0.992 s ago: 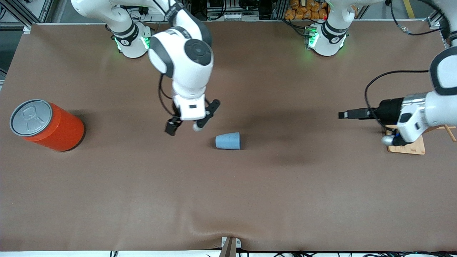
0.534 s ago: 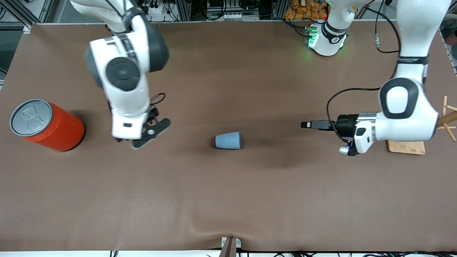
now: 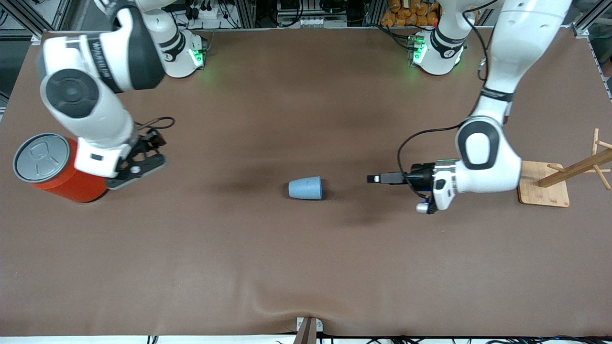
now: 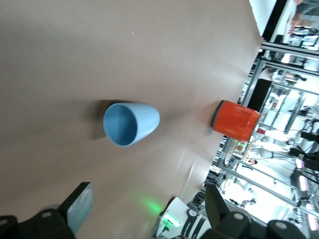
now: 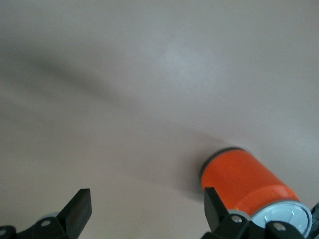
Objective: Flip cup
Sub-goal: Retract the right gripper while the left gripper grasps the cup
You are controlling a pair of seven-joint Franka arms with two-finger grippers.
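The robot's left gripper needs to close on the upper side of the rim (image 3: 318,189) (image 4: 136,130) of the light-blue cup, with one finger inside the cup's opening and one above.
The light-blue cup (image 3: 306,188) lies on its side near the middle of the table. In the left wrist view the cup (image 4: 130,123) shows its darker blue mouth turned toward my left gripper. My left gripper (image 3: 376,178) is low over the table, a short gap from the cup toward the left arm's end, pointing at it. In its wrist view the left gripper (image 4: 148,209) is open and empty. My right gripper (image 3: 136,168) is over the table beside the orange can, open and empty (image 5: 147,209).
The large orange can (image 3: 62,167) with a grey lid stands at the right arm's end; it also shows in the left wrist view (image 4: 235,120) and the right wrist view (image 5: 249,181). A wooden peg stand on a board (image 3: 545,192) sits at the left arm's end.
My right arm swung from beside the cup toward the orange can. My left gripper moved from the wooden stand toward the cup. The cup has not moved.
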